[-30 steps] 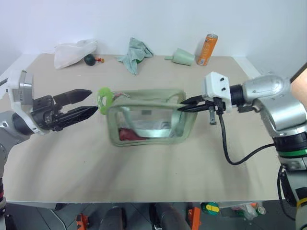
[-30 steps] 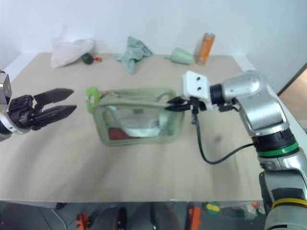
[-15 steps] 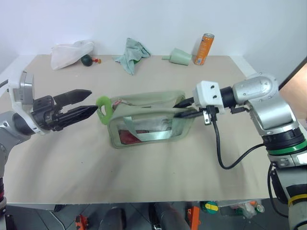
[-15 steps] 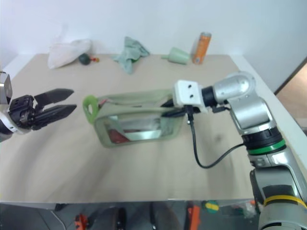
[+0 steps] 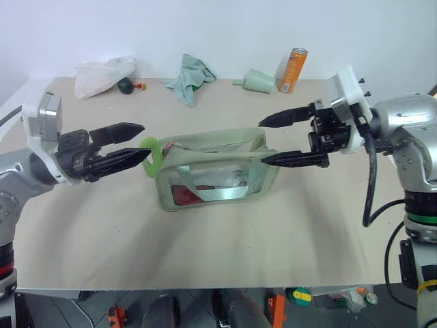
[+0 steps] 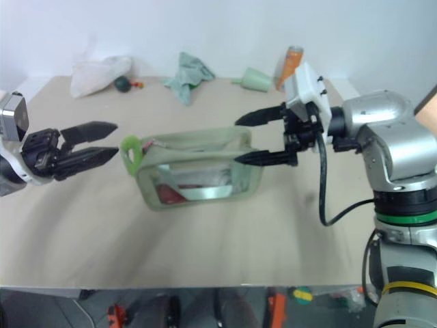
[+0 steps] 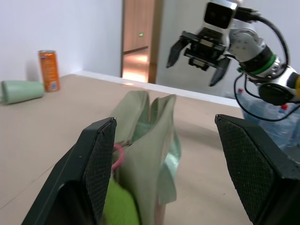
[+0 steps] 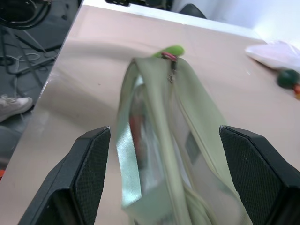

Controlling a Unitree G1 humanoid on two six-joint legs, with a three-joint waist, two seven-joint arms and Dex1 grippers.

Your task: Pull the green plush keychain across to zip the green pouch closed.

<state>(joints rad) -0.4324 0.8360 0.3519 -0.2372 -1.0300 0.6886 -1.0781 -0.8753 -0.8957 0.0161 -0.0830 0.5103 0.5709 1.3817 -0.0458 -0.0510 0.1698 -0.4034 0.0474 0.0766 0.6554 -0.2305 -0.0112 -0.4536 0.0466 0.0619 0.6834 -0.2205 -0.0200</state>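
My right gripper should pinch the opposite top corner point(image 5: 268, 153), as the keychain hangs off the slack pouch's end, while my left gripper lays the keychain on top.
The green pouch point(image 5: 215, 174) stands on the table point(image 5: 225, 246) with its top slack and gaping. The lime green plush keychain point(image 5: 151, 154) hangs at its left end on a reddish cord. My left gripper point(image 5: 142, 142) is open and points at the keychain, whose ring sits by the lower fingertip; I cannot tell if they touch. In the left wrist view the keychain point(image 7: 119, 206) shows low between the fingers. My right gripper point(image 5: 262, 141) is open at the pouch's right end, one finger above the top edge and one at the corner, holding nothing.
Along the far edge of the table stand an orange can point(image 5: 293, 68), a pale green cup point(image 5: 259, 80) on its side, a teal cloth point(image 5: 192, 76), a white bag point(image 5: 102, 74) and a small dark green ball point(image 5: 126, 85). Bare table lies in front of the pouch.
My right gripper let go of the pouch's right end, opened wide and lifted back a little. The pouch settled. My left gripper edged slightly towards the keychain.
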